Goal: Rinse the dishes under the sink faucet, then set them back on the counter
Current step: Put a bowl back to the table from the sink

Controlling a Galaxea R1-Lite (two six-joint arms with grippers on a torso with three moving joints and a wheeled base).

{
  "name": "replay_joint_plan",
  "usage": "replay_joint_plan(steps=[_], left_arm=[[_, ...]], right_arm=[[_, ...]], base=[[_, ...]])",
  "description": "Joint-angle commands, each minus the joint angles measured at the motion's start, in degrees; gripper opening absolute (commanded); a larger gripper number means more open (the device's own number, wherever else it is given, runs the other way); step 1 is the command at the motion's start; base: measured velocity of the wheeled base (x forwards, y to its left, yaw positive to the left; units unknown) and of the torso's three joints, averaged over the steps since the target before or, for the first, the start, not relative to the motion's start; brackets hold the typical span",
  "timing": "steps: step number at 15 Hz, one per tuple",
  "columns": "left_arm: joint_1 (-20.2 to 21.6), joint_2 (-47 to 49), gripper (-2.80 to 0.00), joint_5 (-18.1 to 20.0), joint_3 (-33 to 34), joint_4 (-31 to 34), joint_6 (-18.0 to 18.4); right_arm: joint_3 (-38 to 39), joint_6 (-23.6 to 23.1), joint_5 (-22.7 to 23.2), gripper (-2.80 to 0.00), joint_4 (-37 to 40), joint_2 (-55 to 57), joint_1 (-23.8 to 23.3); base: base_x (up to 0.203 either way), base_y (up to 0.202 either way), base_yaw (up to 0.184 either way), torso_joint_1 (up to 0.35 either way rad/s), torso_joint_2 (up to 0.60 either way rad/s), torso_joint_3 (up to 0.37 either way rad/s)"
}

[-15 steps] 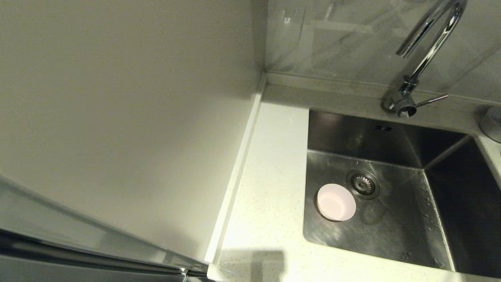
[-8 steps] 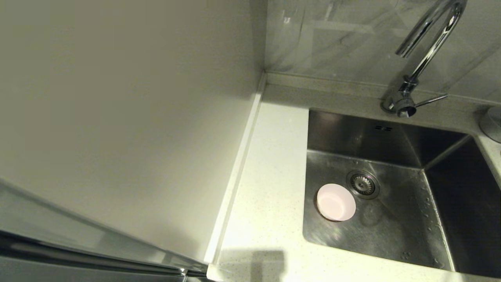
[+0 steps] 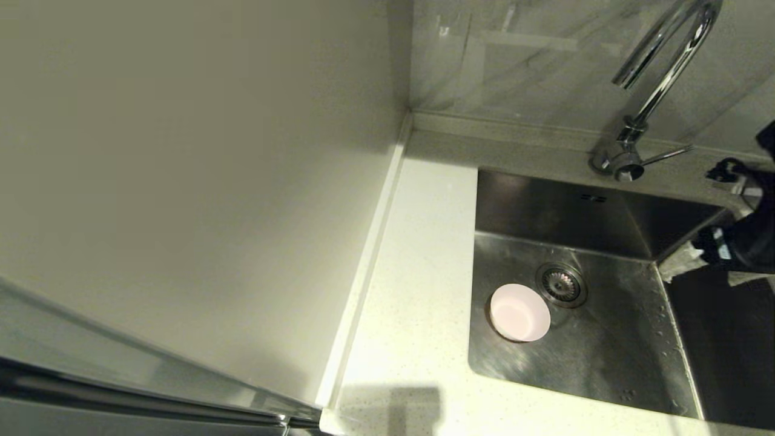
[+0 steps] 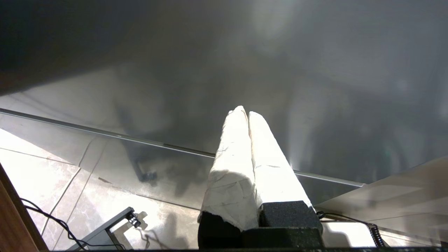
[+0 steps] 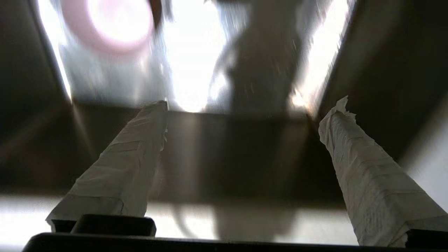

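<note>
The pale pink bowl is next for my right gripper. It should go there and close on the bowl's rim (image 3: 545, 306) (image 5: 151, 23) on the side next to the drain strainer.
A pale pink bowl (image 3: 519, 312) stands upright on the floor of the sink (image 3: 605, 357), just left of the drain strainer (image 3: 561, 284). In the right wrist view the bowl (image 5: 108, 24) shows far ahead, blurred. My right arm (image 3: 748, 242) reaches in from the right edge over the sink's right side, with one white-wrapped fingertip (image 3: 678, 263) showing. My right gripper (image 5: 245, 108) is open wide with nothing between its fingers. The faucet (image 3: 660, 79) rises behind the sink, its lever (image 3: 666, 156) pointing right. My left gripper (image 4: 245, 113) is shut and empty, parked away from the sink above a tiled floor.
The speckled counter (image 3: 418, 272) runs as a strip left of the sink. A plain wall panel (image 3: 200, 181) stands close on the left and a glossy tiled backsplash (image 3: 514, 60) behind. Cables (image 4: 52, 224) lie on the floor under the left arm.
My right arm has come into the head view from the right edge and now hangs over the sink's right side. The pink bowl has not moved.
</note>
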State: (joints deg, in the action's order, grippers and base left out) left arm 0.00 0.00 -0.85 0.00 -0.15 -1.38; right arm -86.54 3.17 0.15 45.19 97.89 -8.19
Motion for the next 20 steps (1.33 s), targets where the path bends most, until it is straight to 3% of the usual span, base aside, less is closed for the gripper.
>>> replay_joint_plan(steps=[1, 2, 4, 14, 20], left_arm=[[0.00, -0.26, -2.80, -0.03, 0.00, -0.03, -0.03], [0.00, -0.18, -2.80, -0.03, 0.00, -0.03, -0.02], [-0.04, -0.25, -2.80, -0.03, 0.00, -0.03, -0.03], [0.00, -0.18, -2.80, -0.03, 0.00, -0.03, -0.03], [0.00, -0.18, -2.80, -0.03, 0.00, -0.03, -0.03]], right_arm=[[4.71, 9.18, -1.62, 0.00, -11.23, 6.56, 7.22], [5.32, 13.72, -2.04, 0.00, -12.43, 9.02, 9.86], [5.38, 17.17, -2.24, 0.00, -13.61, 12.70, 12.04], [4.18, 17.65, -2.81, 0.00, -20.84, 26.07, 14.44], [-1.63, 17.57, -3.35, 0.00, -23.24, 32.38, 15.84]], base=[[0.000, 0.000, 0.000, 0.000, 0.00, 0.000], [0.000, 0.000, 0.000, 0.000, 0.00, 0.000], [0.000, 0.000, 0.000, 0.000, 0.00, 0.000], [0.000, 0.000, 0.000, 0.000, 0.00, 0.000], [0.000, 0.000, 0.000, 0.000, 0.00, 0.000]])
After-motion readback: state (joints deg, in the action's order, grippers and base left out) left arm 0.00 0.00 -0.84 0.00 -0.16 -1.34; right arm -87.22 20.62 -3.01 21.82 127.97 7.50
